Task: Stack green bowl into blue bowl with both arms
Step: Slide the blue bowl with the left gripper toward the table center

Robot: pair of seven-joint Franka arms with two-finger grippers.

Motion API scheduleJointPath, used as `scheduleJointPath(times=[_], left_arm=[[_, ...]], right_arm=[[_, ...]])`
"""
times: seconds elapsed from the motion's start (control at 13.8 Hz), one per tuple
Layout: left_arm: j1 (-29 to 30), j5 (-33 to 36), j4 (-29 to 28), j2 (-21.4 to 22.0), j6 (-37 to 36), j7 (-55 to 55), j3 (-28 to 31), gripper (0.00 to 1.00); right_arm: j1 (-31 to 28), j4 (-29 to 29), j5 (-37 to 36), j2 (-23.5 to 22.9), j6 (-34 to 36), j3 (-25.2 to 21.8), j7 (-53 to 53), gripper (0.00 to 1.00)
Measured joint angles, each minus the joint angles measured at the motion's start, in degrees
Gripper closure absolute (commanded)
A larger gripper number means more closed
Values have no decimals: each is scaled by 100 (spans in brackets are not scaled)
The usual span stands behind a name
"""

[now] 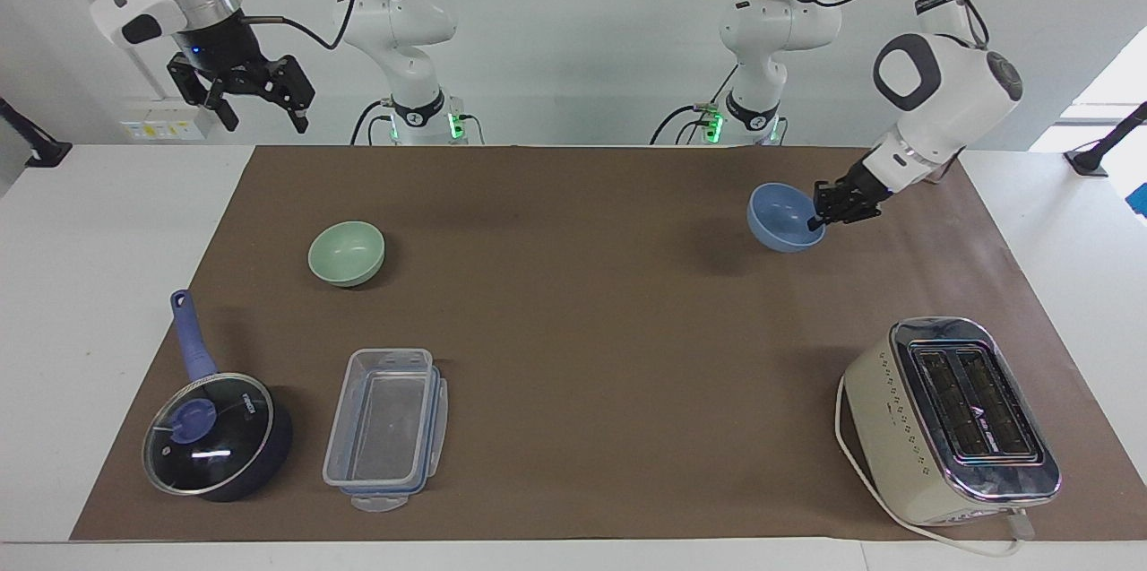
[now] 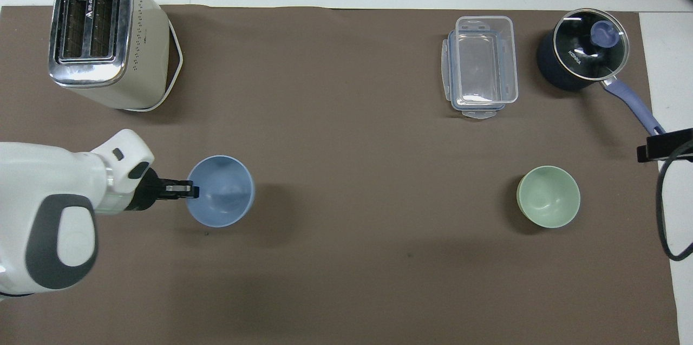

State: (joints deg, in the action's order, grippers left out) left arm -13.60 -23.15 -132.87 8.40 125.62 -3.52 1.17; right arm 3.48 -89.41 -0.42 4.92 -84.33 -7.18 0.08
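Note:
The robot's left gripper will release the blue bowl on the open middle of the brown mat (image 2: 352, 206), short of the green bowl.
The blue bowl (image 1: 785, 216) hangs tilted above the brown mat, held by its rim; it also shows in the overhead view (image 2: 221, 190). My left gripper (image 1: 817, 218) is shut on that rim, and it shows in the overhead view (image 2: 190, 191) too. The green bowl (image 1: 346, 253) sits upright on the mat toward the right arm's end, also in the overhead view (image 2: 548, 196). My right gripper (image 1: 260, 106) is open and empty, raised high near its base; only its edge shows in the overhead view. That arm waits.
A cream toaster (image 1: 952, 420) stands at the left arm's end, farther from the robots. A clear plastic box (image 1: 387, 428) and a dark blue saucepan with glass lid (image 1: 213, 432) stand farther from the robots than the green bowl. The brown mat (image 1: 582, 329) covers the table.

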Motion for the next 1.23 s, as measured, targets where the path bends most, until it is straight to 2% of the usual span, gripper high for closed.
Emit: scheduleJointPath(times=[0.36,0.58,0.73,0.8,0.87,0.94,1.02,1.09,1.23], left_arm=[[-1940,256,-20,-766,1373,2457,-15,100],[-2597,803,303,-1250,1581,3787,-14,100],[-2823,966,519,-1497,1617,4138,-10,100],[-2887,973,569,-1619,1679,4182,-10,86],[-2906,974,592,-1710,1729,4186,-10,67],[-2907,977,606,-1742,1742,4185,6,39],[-2906,978,617,-1752,1742,4181,30,4],[-2905,979,637,-1751,1739,4179,53,0],[-2904,982,737,-1739,1656,4173,87,0]], right_arm=[[-5,-14,0,3,0,0,0,0],[-6,-38,0,7,0,0,0,0],[-12,-63,0,15,0,-1,0,0],[-31,-98,-1,22,0,-3,-7,0],[-79,-151,-1,29,-13,-6,-42,0],[-144,-228,-1,34,-84,-11,-117,0],[-197,-341,-1,36,-238,-16,-200,0],[-236,-490,-1,37,-408,-17,-260,0],[-283,-885,-1,36,-732,-23,-311,0]])
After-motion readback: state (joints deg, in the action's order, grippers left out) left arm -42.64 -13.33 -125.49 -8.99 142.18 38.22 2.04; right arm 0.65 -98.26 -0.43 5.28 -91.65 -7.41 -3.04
